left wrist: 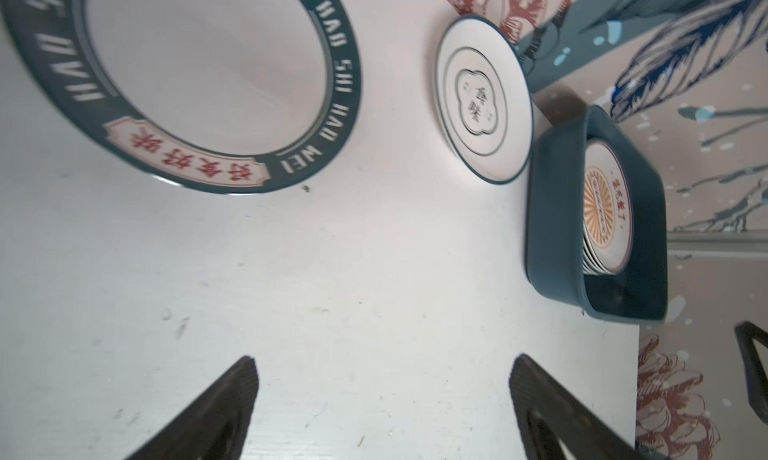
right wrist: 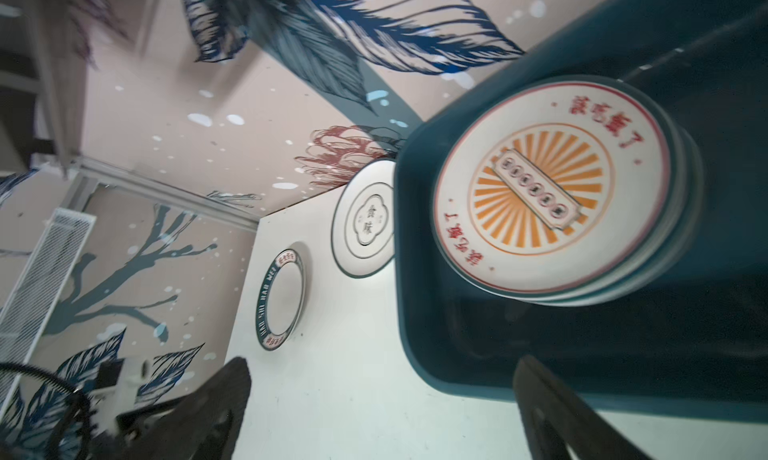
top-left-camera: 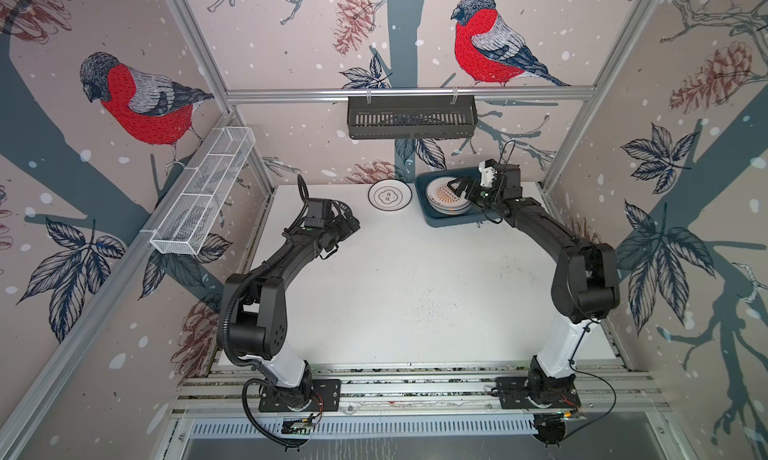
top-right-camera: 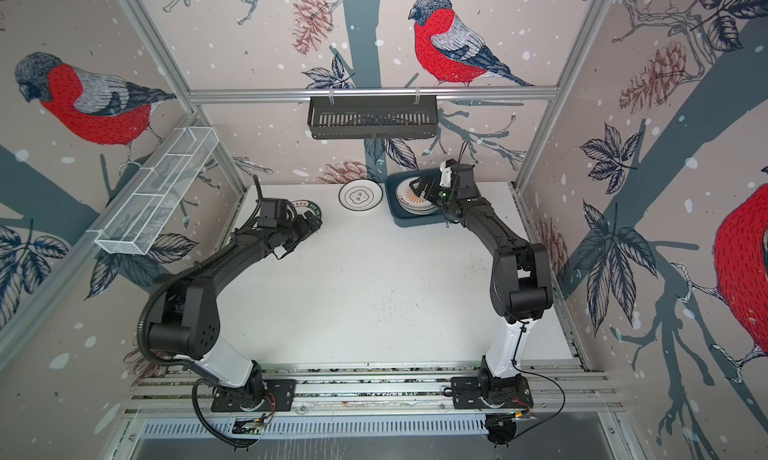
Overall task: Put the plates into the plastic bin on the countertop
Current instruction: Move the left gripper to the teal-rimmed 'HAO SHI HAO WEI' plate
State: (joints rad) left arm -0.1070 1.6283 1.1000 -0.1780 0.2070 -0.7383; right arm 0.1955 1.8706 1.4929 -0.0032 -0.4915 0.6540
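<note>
Next, my right gripper grasps the teal lettered rim of the plate (right wrist: 302, 273) near my left gripper, because my left gripper should pass that plate over.
A dark teal plastic bin (top-left-camera: 451, 222) (left wrist: 552, 212) sits at the back right of the white countertop (top-left-camera: 415, 291). It holds a stack of plates topped by an orange sunburst plate (top-left-camera: 442, 199) (right wrist: 548, 196). My right gripper (top-left-camera: 459, 190) (right wrist: 382, 366) hangs open over the bin's near side, holding nothing. Left of the bin a cloud-emblem plate (top-left-camera: 390, 195) (left wrist: 482, 100) lies on the countertop. Further left lies a plate with a teal lettered rim (left wrist: 208, 75) (top-right-camera: 305, 205), largely hidden by my left arm in both top views. My left gripper (left wrist: 382, 366) is open beside it, above bare countertop.
A black slotted basket (top-left-camera: 411, 117) hangs on the back rail above the bin. A white wire basket (top-left-camera: 203, 196) runs along the left wall. Aluminium frame posts stand close around the countertop's edges.
</note>
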